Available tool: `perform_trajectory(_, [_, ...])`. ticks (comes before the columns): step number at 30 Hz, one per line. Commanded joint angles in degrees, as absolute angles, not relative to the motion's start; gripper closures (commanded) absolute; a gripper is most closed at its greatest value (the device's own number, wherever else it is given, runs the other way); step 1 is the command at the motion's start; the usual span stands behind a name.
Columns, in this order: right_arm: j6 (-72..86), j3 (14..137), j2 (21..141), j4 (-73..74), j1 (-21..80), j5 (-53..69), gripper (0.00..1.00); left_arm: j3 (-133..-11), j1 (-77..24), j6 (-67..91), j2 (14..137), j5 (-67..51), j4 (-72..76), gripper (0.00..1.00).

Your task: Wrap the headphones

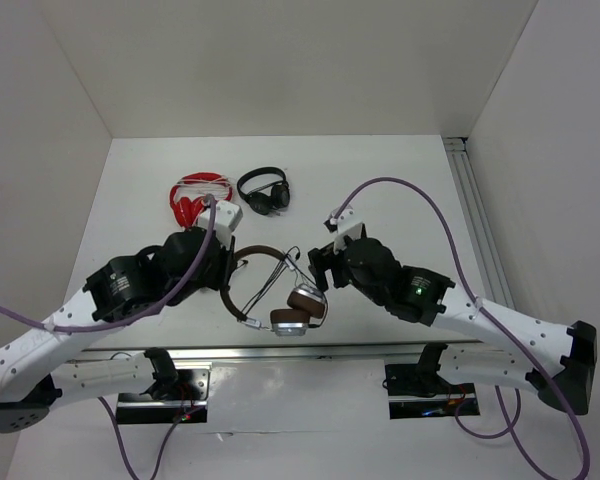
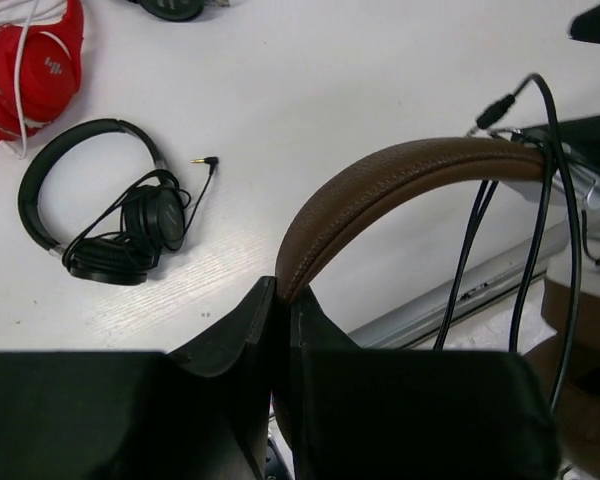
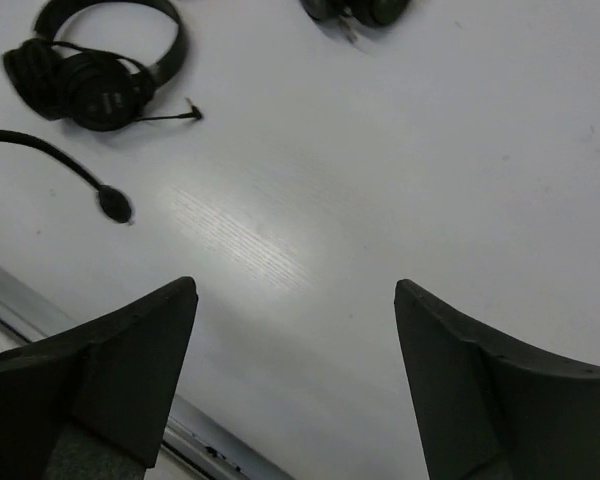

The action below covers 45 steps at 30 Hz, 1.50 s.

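Note:
My left gripper needs to set the brown headphones down and let go of them beside the black pair at the back (image 1: 341, 196), toward the side bar.
The headphones (image 1: 280, 300) hang in the air near the table's front edge, with a brown headband (image 2: 400, 170) and silver cups with brown pads (image 1: 300, 312). My left gripper (image 2: 280, 290) is shut on the left end of the headband (image 1: 238, 285). The thin dark cable (image 2: 540, 210) hangs in loops over the band's right end, its plug (image 2: 495, 108) sticking up. My right gripper (image 3: 295, 290) stands open above bare table with nothing between its fingers, just right of the cups (image 1: 325, 262). The cable's plug end (image 3: 110, 203) shows to the left of it.
A red pair (image 1: 195, 197) and a black pair (image 1: 264, 190) lie at the back. Another black pair (image 2: 110, 215) with its own cable lies near the left gripper. A metal rail (image 1: 310, 350) runs along the front edge and another (image 1: 475, 220) along the right side.

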State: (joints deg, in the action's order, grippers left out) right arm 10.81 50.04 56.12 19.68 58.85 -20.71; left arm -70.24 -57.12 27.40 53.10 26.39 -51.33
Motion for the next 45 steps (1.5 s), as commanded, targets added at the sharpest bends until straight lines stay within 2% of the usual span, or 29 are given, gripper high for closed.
perform_trajectory(1, [18.0,49.8,57.3,24.7,58.6,-31.2,0.12,-75.0,-53.5,32.2,54.5,27.9,-46.7,1.00])
perform_trajectory(4, [25.6,50.4,58.4,30.9,57.9,-38.6,0.00,-75.0,-49.5,32.8,55.8,26.1,-46.7,1.00])
perform_trajectory(9, [35.8,51.6,59.6,39.5,54.6,-46.2,0.00,-72.7,-42.0,32.2,57.6,20.6,-41.6,1.00])
perform_trajectory(16, [56.1,54.1,54.7,55.7,52.6,-56.9,0.00,-68.2,-39.5,31.7,64.8,17.2,-32.3,1.00])
perform_trajectory(19, [55.4,54.1,49.0,56.2,52.6,-55.6,0.00,-67.7,-38.9,34.4,68.9,18.7,-29.2,1.00])
perform_trajectory(24, [44.5,52.6,36.9,47.3,52.6,-44.4,0.00,-71.2,-37.7,36.5,82.4,19.3,-24.6,1.00])
perform_trajectory(30, [41.2,52.4,33.4,46.4,52.6,-37.3,0.00,-84.9,-35.9,34.5,99.8,16.8,-21.1,1.00])
perform_trajectory(39, [38.0,53.0,34.8,45.8,52.6,-31.4,0.00,-115.5,-32.1,33.2,131.1,10.3,-22.8,1.00])
perform_trajectory(45, [36.9,51.9,32.5,43.8,52.6,-30.8,0.00,-129.9,-30.5,32.5,143.0,6.2,-21.8,0.98])
